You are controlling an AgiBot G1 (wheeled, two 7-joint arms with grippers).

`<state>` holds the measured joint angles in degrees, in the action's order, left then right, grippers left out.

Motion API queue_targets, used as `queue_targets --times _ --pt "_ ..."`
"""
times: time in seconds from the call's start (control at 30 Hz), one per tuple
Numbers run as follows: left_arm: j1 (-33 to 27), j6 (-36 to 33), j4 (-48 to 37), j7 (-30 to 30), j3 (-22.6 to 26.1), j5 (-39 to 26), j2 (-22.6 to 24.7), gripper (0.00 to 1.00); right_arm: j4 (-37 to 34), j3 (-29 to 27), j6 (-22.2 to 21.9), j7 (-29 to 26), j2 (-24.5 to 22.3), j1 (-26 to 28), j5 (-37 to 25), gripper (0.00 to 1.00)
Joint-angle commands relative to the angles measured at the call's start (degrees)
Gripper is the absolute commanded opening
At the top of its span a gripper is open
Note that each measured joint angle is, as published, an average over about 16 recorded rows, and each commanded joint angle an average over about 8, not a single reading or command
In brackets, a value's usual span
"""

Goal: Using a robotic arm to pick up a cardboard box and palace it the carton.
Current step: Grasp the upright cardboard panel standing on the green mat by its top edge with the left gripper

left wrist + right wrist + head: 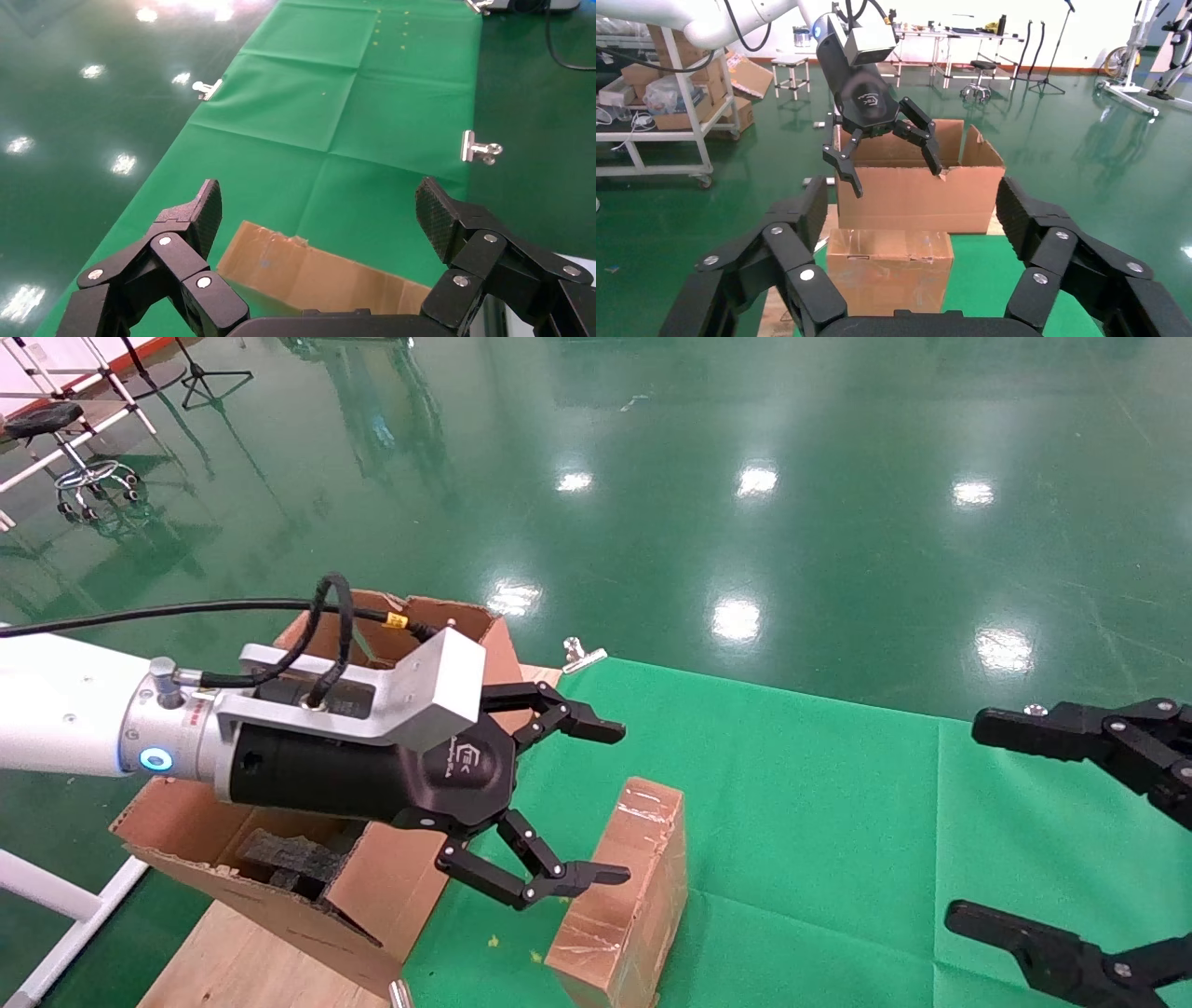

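The robot's left gripper needs to close across the middle of the small cardboard box's top [632, 878] [323, 272], with its fingers on the two broad sides of the box.
The small taped cardboard box [626, 894] stands on the green cloth at the table's left front; it also shows in the left wrist view [316, 275] and the right wrist view [888, 270]. The large carton [307, 859] with ragged flaps and black foam inside sits to its left, also in the right wrist view [916, 189]. My left gripper [610, 803], on the white arm with the blue ring light, is open and empty, hovering just above and left of the box. It also shows in the right wrist view [895, 168]. My right gripper [968, 831] is open and empty at the right edge.
The green cloth [838, 822] covers the table, held by metal clips [582, 654] [480, 147]. Bare wood [242, 961] shows under the carton. Shiny green floor lies beyond. A stool and stands are at the far left back [56, 430].
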<state>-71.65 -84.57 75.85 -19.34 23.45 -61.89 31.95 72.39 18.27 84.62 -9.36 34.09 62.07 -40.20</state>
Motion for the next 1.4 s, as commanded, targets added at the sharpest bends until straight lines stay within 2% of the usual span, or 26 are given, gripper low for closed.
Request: queue_targets --times 0.03,0.17,0.3,0.47,0.63,0.83,1.0,1.17,1.4 --pt "-0.49 -0.26 0.04 -0.07 0.31 -0.61 0.01 1.0 0.0 0.0 0.0 0.0 0.0 0.0 0.0 0.0" --pt "-1.77 0.58 0.31 -1.62 0.93 -3.24 -0.15 1.0 -0.01 0.0 -0.01 0.0 0.0 0.0 0.0 0.0" --pt "-5.41 1.56 0.8 -6.49 2.55 -8.06 1.0 1.0 -0.01 0.0 -0.01 0.01 0.0 0.0 0.0 0.0" --pt "-12.1 1.52 0.46 -17.08 5.53 -14.58 4.35 1.0 -0.02 0.01 -0.01 0.01 0.0 0.01 0.01 0.0" --pt "-19.16 -1.87 -0.84 -30.96 10.05 -20.81 9.08 1.0 -0.02 0.02 -0.01 0.01 0.0 0.01 0.01 0.0" --pt "-26.35 -6.29 -3.14 -45.66 19.09 -27.03 15.19 1.0 -0.02 0.02 -0.01 0.02 -0.01 0.01 0.01 0.0" --pt "-31.14 -6.91 -4.4 -54.87 29.23 -27.5 18.28 1.0 -0.02 0.03 -0.01 0.02 -0.01 0.01 0.02 0.0" --pt "-35.3 -6.72 -5.11 -60.23 37.83 -24.54 20.61 1.0 -0.02 0.03 -0.02 0.02 -0.01 0.01 0.02 0.0" --pt "-38.53 -6.35 -7.09 -62.45 47.13 -22.0 24.98 1.0 -0.02 0.04 -0.02 0.03 -0.01 0.01 0.03 0.0"
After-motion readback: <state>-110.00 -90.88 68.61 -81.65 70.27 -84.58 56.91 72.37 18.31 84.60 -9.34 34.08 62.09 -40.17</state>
